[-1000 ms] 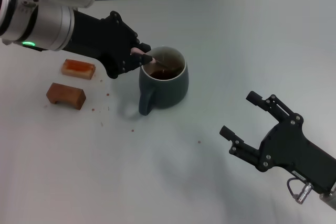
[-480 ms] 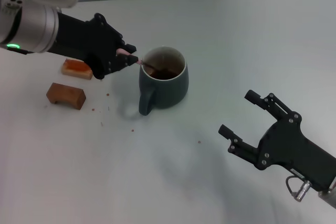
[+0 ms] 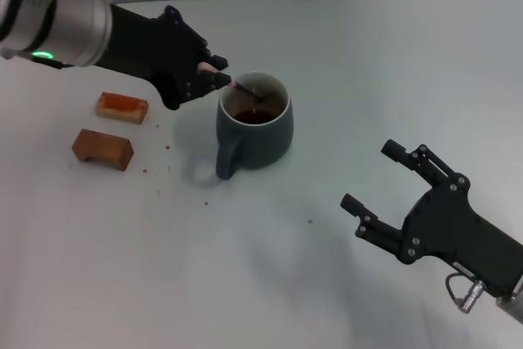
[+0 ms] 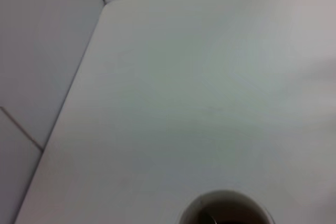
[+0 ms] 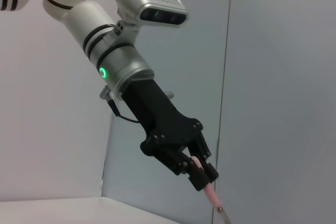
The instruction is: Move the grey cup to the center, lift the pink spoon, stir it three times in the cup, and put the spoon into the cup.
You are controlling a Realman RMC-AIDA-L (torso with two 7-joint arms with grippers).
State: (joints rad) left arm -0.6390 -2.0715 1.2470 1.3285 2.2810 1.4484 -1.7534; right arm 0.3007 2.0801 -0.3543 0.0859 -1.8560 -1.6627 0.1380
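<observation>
Next, my left gripper lets go of the pink spoon, leaning it inside the grey cup's rim [image 3: 239,100] near the cup's handle.
The grey cup [image 3: 255,132] stands on the white table with its handle toward the front and dark liquid inside. My left gripper [image 3: 214,78] hovers just beyond the cup's left rim, shut on the pink spoon [image 3: 235,84]. The spoon slants down over the rim, its metal bowl inside the cup. In the left wrist view only the cup's rim [image 4: 226,208] shows. From the right wrist view, the left gripper [image 5: 202,174] shows pinching the pink spoon [image 5: 211,194]. My right gripper [image 3: 371,176] rests open at the front right, well away from the cup.
Two brown blocks [image 3: 122,106] [image 3: 102,147] lie left of the cup, under and in front of the left arm. Small crumbs dot the table [image 3: 343,55] in front of the cup. The table's far edge meets a grey wall.
The left gripper swung left away from the cup, then came back right and slightly farther, sweeping the spoon inside the cup. The cup and right arm stayed put.
</observation>
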